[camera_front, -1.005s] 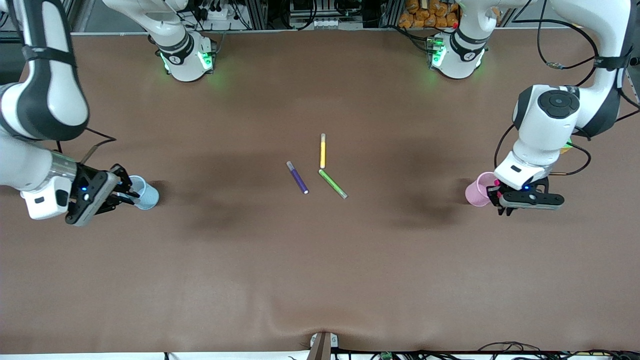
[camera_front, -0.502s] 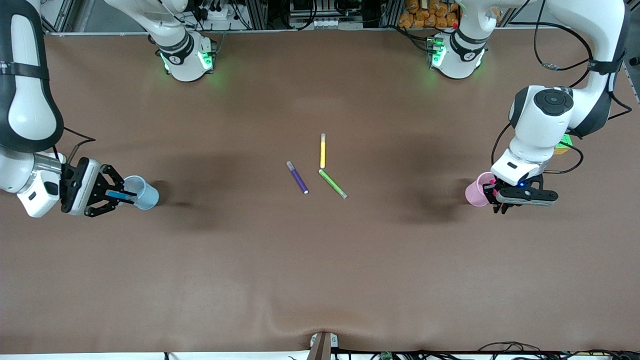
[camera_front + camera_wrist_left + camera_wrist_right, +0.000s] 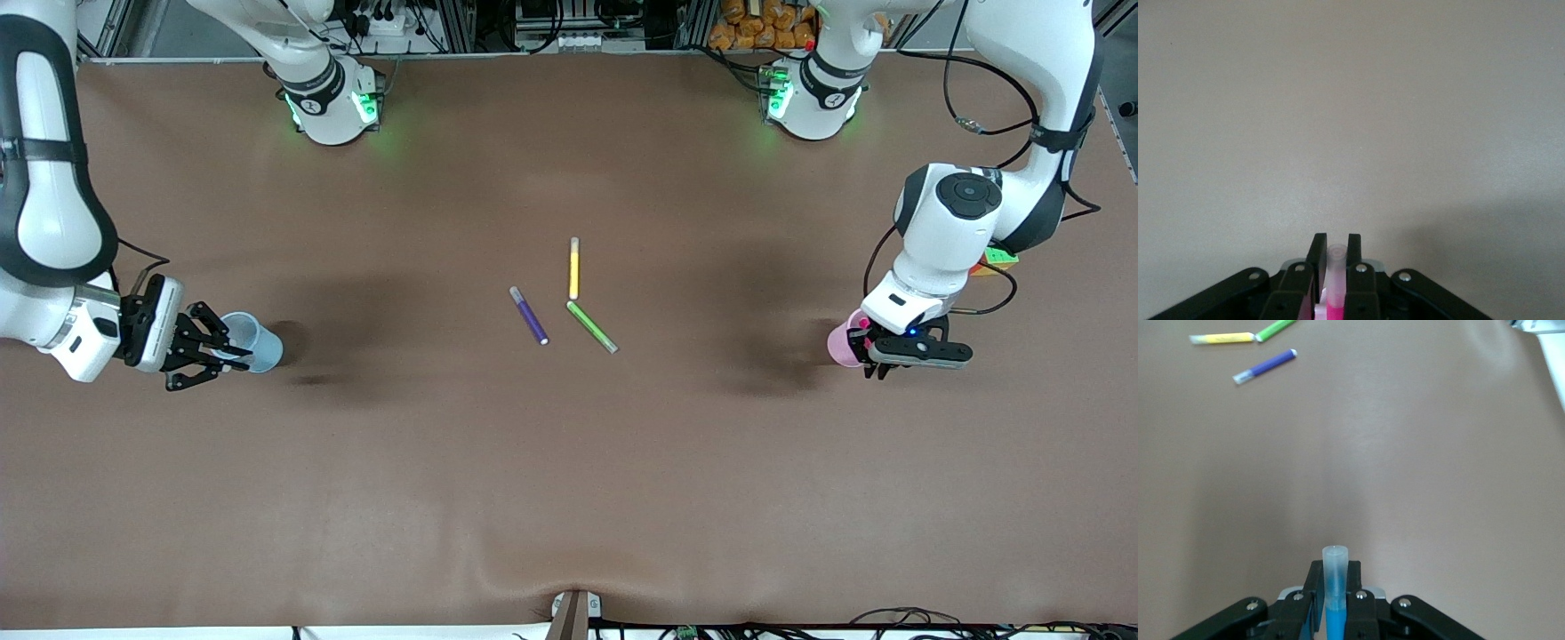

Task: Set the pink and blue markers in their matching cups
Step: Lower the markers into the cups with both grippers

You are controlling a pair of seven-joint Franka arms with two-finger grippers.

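My right gripper needs to release the blue marker inside the light blue cup [image 3: 242, 332], so that it stays leaning on the cup's rim.
My left gripper [image 3: 869, 353] is shut on the pink marker [image 3: 1336, 267], whose pale end sticks out past the fingertips. It is beside the pale pink cup [image 3: 840, 343], which stands upright toward the left arm's end of the table. My right gripper [image 3: 222, 348] is shut on the blue marker [image 3: 1335, 583], pale end outward. It is against the rim of the light blue cup [image 3: 256, 342], which stands toward the right arm's end. Neither cup shows clearly in the wrist views.
A purple pen [image 3: 529, 316], a yellow pen [image 3: 574, 268] and a green pen [image 3: 592, 326] lie together mid-table; they also show in the right wrist view [image 3: 1265, 366]. A small multicoloured block [image 3: 997, 259] lies by the left arm.
My left gripper has moved with the pink marker closer to the pink cup. My right wrist has turned and shifted beside the blue cup, still holding the blue marker.
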